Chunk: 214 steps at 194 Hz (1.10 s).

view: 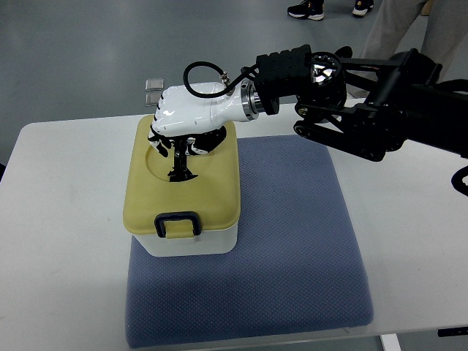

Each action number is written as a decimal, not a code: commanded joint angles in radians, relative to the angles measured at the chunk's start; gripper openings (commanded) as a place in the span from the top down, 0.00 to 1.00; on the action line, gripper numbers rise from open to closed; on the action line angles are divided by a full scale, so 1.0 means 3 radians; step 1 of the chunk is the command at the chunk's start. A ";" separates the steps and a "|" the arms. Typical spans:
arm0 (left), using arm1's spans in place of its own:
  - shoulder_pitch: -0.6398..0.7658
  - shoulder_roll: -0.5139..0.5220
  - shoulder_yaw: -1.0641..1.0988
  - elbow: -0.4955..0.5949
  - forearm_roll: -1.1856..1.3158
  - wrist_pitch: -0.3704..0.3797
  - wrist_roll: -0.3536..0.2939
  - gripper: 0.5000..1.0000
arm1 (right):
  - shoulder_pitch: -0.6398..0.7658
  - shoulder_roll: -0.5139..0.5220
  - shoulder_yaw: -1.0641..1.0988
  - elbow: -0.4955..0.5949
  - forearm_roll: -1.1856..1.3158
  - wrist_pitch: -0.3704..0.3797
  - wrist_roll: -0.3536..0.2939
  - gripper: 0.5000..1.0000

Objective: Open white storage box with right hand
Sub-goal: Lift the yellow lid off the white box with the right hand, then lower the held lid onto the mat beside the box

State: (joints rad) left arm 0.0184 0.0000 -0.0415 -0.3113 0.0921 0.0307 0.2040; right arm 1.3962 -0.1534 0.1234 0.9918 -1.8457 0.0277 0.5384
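Observation:
The yellow lid will come to rest on the blue mat (pixel 309 210) close beside the white storage box, where my right gripper needs to let go of it.
The white storage box (pixel 186 245) stands on the left part of a blue mat, its yellow lid (pixel 212 190) lying flat and closed, with a black latch (pixel 178 223) at the near edge. My right hand (pixel 178 157), white with black fingers, comes in from the right and hangs over the far half of the lid. Its fingers curl down into the round recess in the lid, around the handle there, which they mostly hide. The left arm does not show.
The blue-grey mat (pixel 292 256) lies on a white table (pixel 58 219). My black right forearm (pixel 365 102) spans the table's far right. A person's legs (pixel 398 25) and shoes (pixel 307 10) show on the floor beyond, and a small silvery object (pixel 153 88) behind the box.

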 commanded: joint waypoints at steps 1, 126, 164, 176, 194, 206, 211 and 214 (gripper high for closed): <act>0.0000 0.0000 0.0000 0.0000 0.0000 0.0005 0.0000 0.00 | 0.0025 -0.0005 0.0008 0.0002 0.0011 -0.0016 -0.0005 1.00; 0.0005 0.0000 0.0005 0.0010 0.0000 0.0005 -0.0005 0.00 | 0.0158 -0.1150 0.0381 0.0605 0.0083 0.0010 0.0036 1.00; 0.0010 0.0000 0.0005 0.0005 0.0000 0.0005 0.0000 0.00 | 0.0045 -0.1764 0.0376 0.0831 0.0114 -0.0011 0.0123 1.00; 0.0005 0.0000 0.0010 0.0005 0.0000 0.0005 0.0000 0.00 | -0.0016 -0.1872 0.0371 0.0831 0.0103 -0.0016 0.0184 1.00; 0.0010 0.0000 0.0010 0.0005 0.0000 0.0005 0.0000 0.00 | -0.0195 -0.2045 0.0351 0.0831 0.0088 -0.0026 0.0205 1.00; 0.0005 0.0000 0.0010 0.0005 0.0000 0.0005 0.0000 0.00 | -0.0308 -0.2112 0.0325 0.0820 0.0073 -0.0082 0.0240 1.00; 0.0005 0.0000 0.0010 0.0010 0.0000 0.0005 0.0000 0.00 | -0.0374 -0.2132 0.0315 0.0805 0.0067 -0.0123 0.0242 1.00; 0.0010 0.0000 0.0010 0.0010 0.0000 0.0005 0.0000 0.00 | -0.0399 -0.2137 0.0310 0.0800 0.0062 -0.0133 0.0242 1.00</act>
State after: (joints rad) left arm 0.0203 0.0000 -0.0384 -0.3097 0.0920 0.0320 0.2038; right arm 1.3357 -0.7636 0.2276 1.2401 -1.8192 0.0144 0.6018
